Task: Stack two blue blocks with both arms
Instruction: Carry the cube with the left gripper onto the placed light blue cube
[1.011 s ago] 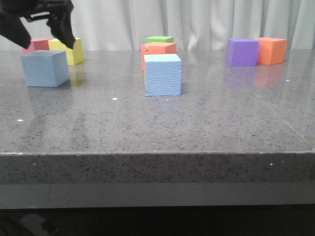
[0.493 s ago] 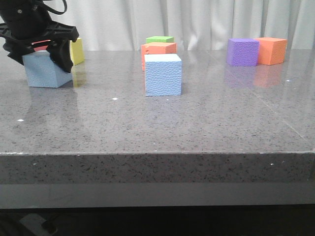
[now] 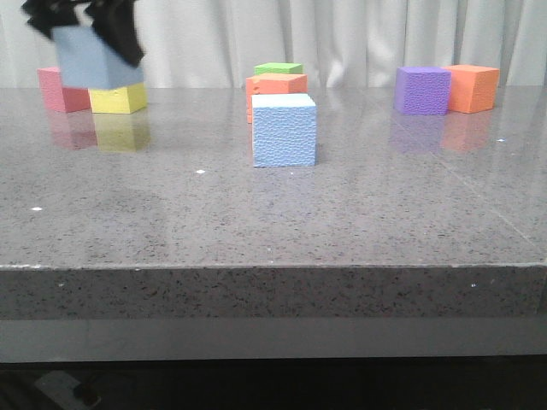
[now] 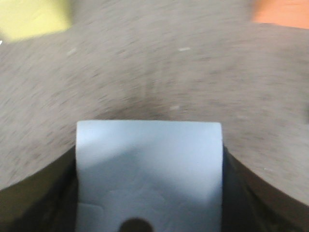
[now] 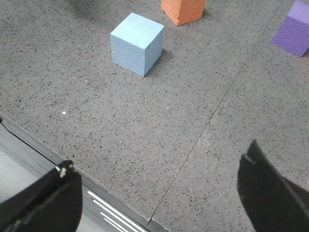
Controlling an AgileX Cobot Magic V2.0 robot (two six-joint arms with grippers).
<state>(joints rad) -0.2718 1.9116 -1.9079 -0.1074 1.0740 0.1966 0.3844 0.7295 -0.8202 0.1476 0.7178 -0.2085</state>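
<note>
Next, my left gripper releases the pale blue block on top of the second blue block [image 3: 285,100], close to the middle of the table.
My left gripper [image 3: 90,30] is shut on a pale blue block [image 3: 92,58] and holds it in the air at the far left, above the yellow cube. In the left wrist view the block [image 4: 148,174] fills the space between the dark fingers [image 4: 43,203]. The second blue block [image 3: 284,129] stands on the table near the middle; it also shows in the right wrist view [image 5: 137,43]. My right gripper [image 5: 154,188] is open and empty above the table's front edge, well short of that block. It is out of the front view.
A pink cube [image 3: 61,89] and a yellow cube [image 3: 118,98] sit under the lifted block. An orange cube [image 3: 275,86] with a green cube [image 3: 278,68] behind it stands behind the middle block. A purple cube [image 3: 421,90] and an orange cube [image 3: 471,87] stand at the back right.
My left gripper came down over the left blue block, shut on it and lifted it off the table. The pink and yellow cubes behind it now show.
</note>
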